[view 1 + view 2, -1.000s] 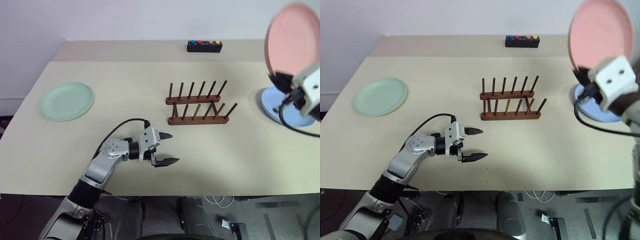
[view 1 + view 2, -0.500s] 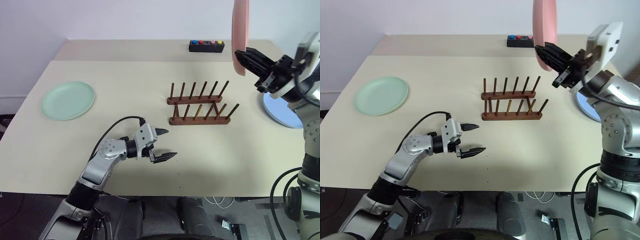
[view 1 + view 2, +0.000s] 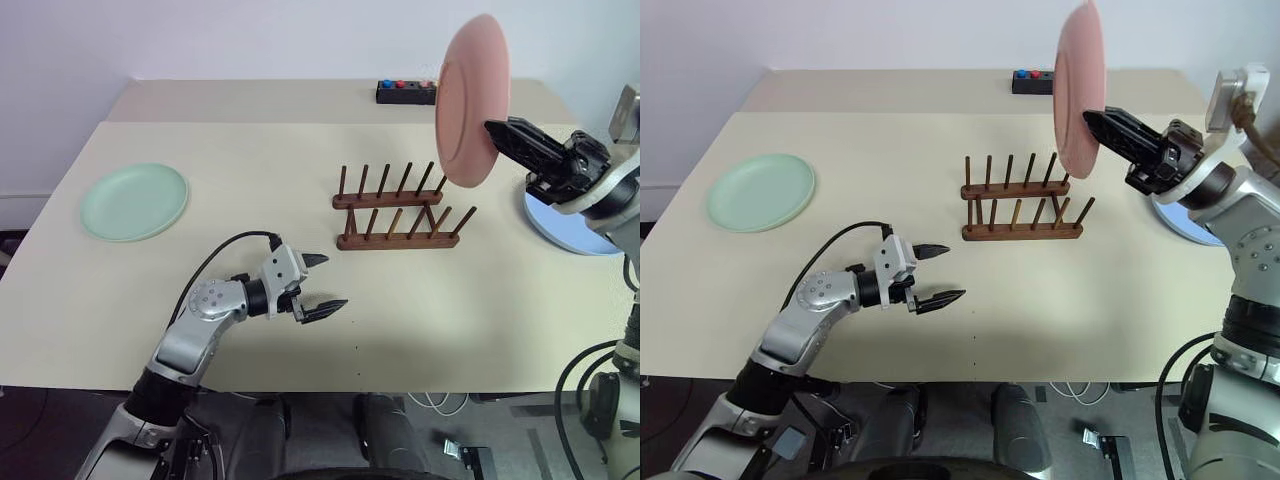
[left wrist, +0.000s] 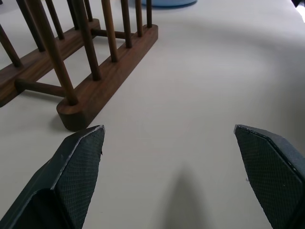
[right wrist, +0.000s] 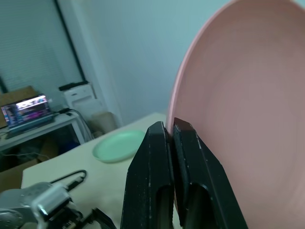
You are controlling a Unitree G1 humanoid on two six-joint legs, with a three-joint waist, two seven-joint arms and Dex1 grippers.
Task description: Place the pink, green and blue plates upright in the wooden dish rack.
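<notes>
I need to release the pink plate with my right gripper between the last pegs at the rack's end (image 3: 449, 224) nearest the blue plate.
My right gripper (image 3: 497, 132) is shut on the rim of the pink plate (image 3: 470, 96), holding it upright in the air above the right end of the wooden dish rack (image 3: 398, 211). The rack's pegs stand bare. Flat on the table at far left lies the green plate (image 3: 134, 201). The blue plate (image 3: 562, 220) rests flat at the right edge, partly hidden behind my right arm. My left gripper (image 3: 320, 284) hovers open and empty over the table, in front of the rack's left end. The left wrist view shows the rack (image 4: 86, 86) just beyond its fingertips.
A black box with coloured buttons (image 3: 407, 92) sits at the back of the table, behind the rack. Bare tabletop (image 3: 250, 170) lies between the green plate and the rack and in front of the rack.
My right arm swung the pink plate leftward from over the blue plate and rolled it, so it now stands upright over the rack's right end. The left gripper hardly moved.
</notes>
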